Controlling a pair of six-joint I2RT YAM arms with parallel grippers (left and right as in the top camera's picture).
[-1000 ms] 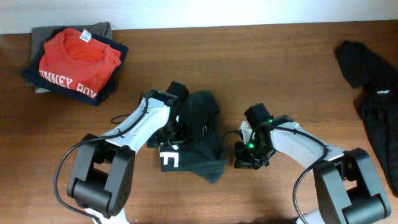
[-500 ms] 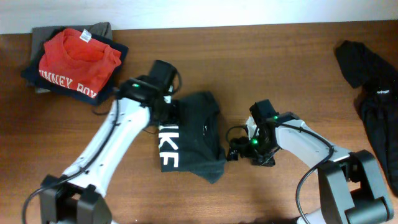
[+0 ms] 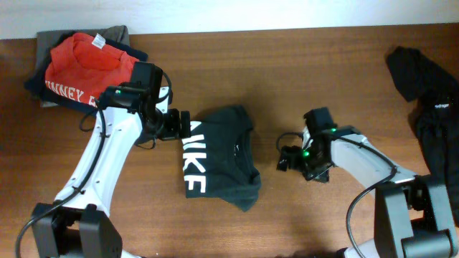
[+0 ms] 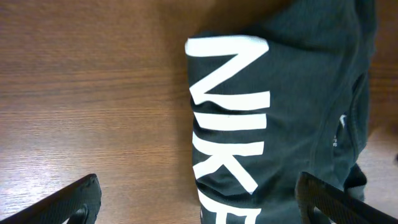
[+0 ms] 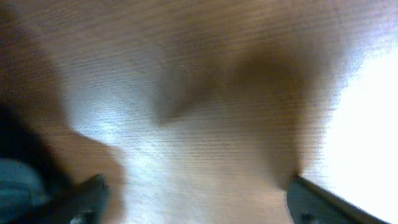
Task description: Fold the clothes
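Next, my left gripper closes on the T-shirt's lettered edge (image 3: 187,145) (image 4: 202,120) at the I of NIKE, between the N and the K.
The dark charcoal T-shirt (image 3: 219,154) with white NIKE lettering lies folded in a compact bundle mid-table. My left gripper (image 3: 185,127) hovers open at its upper left edge. In the left wrist view the shirt (image 4: 286,93) fills the right half, and the gripper (image 4: 199,208) spreads wide above its lettered edge, holding nothing. My right gripper (image 3: 286,159) is open over bare wood to the right of the shirt, apart from it. The right wrist view is blurred, showing the table (image 5: 205,93) and both dark fingertips (image 5: 320,199) wide apart.
A stack of folded garments with a red shirt (image 3: 86,68) on top sits at the back left corner. A loose black garment (image 3: 430,107) lies crumpled along the right edge. The wooden table (image 3: 323,72) spans the view.
My left arm has drawn back up and to the left, off the shirt, uncovering the NIKE lettering. My right gripper has opened and slid right, away from the shirt's edge.
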